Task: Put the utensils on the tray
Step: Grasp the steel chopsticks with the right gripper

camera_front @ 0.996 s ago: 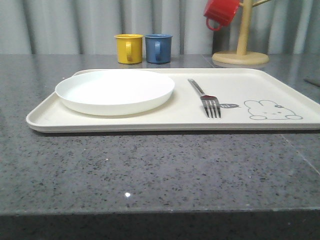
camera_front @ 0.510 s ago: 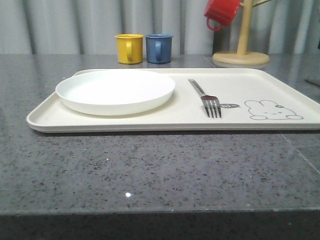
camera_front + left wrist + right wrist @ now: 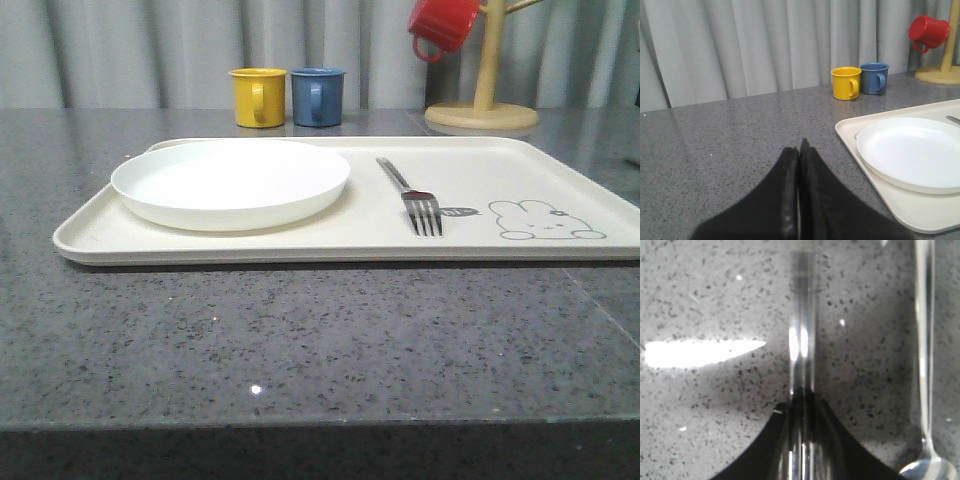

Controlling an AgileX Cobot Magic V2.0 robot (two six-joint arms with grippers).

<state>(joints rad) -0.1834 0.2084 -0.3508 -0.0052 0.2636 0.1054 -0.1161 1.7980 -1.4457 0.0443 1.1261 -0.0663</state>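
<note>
My right gripper needs to let go of the steel chopsticks on the cream tray (image 3: 474, 196), between the steel fork and the rabbit drawing. The chopsticks are still just over the speckled counter.
The cream tray (image 3: 560, 165) with a rabbit drawing lies across the grey counter. On it rest a round white plate (image 3: 230, 180) at the left and a steel fork (image 3: 410, 195) in the middle. My right gripper (image 3: 802, 400) is shut on the pair of steel chopsticks (image 3: 802, 340), just over the speckled counter. A long-handled steel spoon (image 3: 926, 365) lies on the counter beside them. My left gripper (image 3: 800, 150) is shut with nothing in it, over bare counter beside the tray (image 3: 860, 150) and the plate (image 3: 910, 150).
A yellow mug (image 3: 258, 96) and a blue mug (image 3: 317, 96) stand behind the tray. A red mug (image 3: 442, 25) hangs on a wooden mug tree (image 3: 483, 95) at the back right. Grey curtains close off the back.
</note>
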